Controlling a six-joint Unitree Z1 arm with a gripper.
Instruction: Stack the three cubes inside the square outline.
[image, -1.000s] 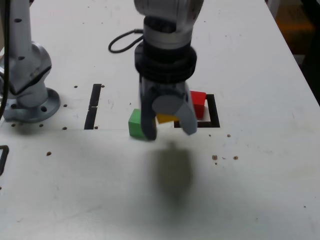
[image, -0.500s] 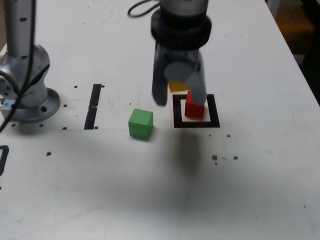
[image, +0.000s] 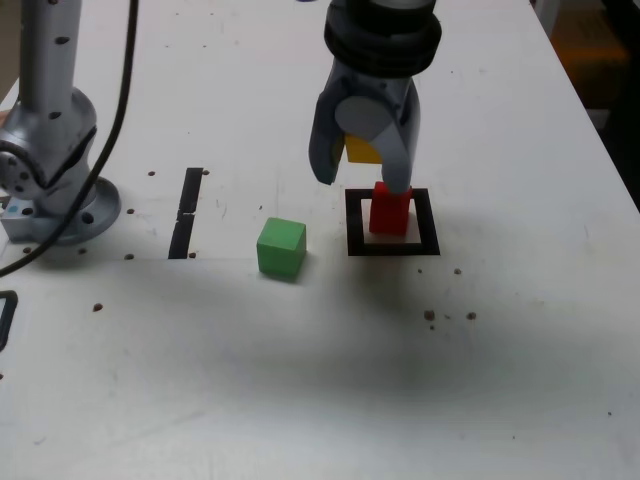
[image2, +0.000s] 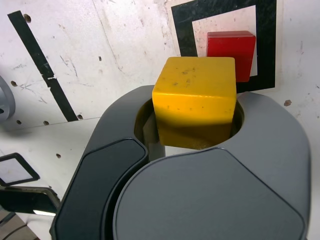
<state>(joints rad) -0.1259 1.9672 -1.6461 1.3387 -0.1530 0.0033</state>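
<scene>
Next, I let go of the yellow cube on top of the red cube (image: 395, 186) (image2: 231, 56) inside the black square outline.
My gripper (image: 362, 172) is shut on the yellow cube (image: 361, 150) (image2: 196, 98) and holds it in the air, just above and slightly toward the exterior view's left of the red cube (image: 389, 210) (image2: 231, 47). The red cube stands inside the black square outline (image: 428, 228) (image2: 184, 29) on its white centre. The green cube (image: 281, 247) rests on the table, outside the outline, toward the exterior view's left of it. The wrist view does not show the green cube.
The arm's grey base (image: 48, 165) stands at the exterior view's left. A thin black strip (image: 187, 212) (image2: 43, 68) lies between the base and the green cube. Small dark specks dot the white table (image: 300, 380). A partial black outline (image: 6, 315) sits at the left edge.
My gripper rose from beside the green cube with the yellow cube and moved back and toward the exterior view's right, over the square outline. The green and red cubes stayed put.
</scene>
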